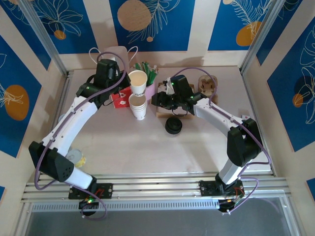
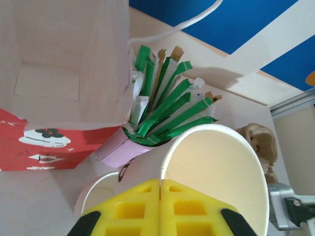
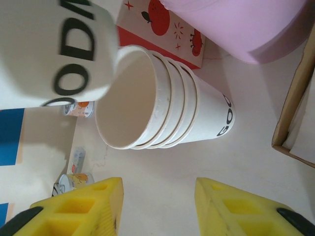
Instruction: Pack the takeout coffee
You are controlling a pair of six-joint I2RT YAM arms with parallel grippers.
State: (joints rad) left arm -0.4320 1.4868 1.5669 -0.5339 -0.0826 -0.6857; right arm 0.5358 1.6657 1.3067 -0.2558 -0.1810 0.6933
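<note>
I will use my left gripper to set the white paper cup, now tilted just above the stack, down on the bare table [image 1: 144, 156], in between the cup stack and the front metal rail.
The takeout coffee's white paper cup [image 1: 138, 81], tan inside and open-topped, hangs tilted just above a stack of lidless white cups [image 1: 139, 108]. My left gripper [image 2: 160, 183] is shut on the wall of this cup [image 2: 216, 167] at its rim; from above, the left gripper [image 1: 129, 84] sits at the cup's left side. My right gripper [image 3: 158, 189] is open with nothing between its fingers, low over the table beside the stack [image 3: 162, 108]. The lifted cup [image 3: 49, 49] shows at that view's upper left. From above, the right gripper [image 1: 156, 101] is just right of the stack.
A stack of black lids [image 1: 173, 126] stands on the table in front of the right gripper. A paper bag [image 1: 118, 56], white inside with a red front [image 1: 118, 100], and a pink holder of green sachets [image 1: 150, 73] crowd the back. A brown pulp carrier [image 1: 207, 84] sits back right.
</note>
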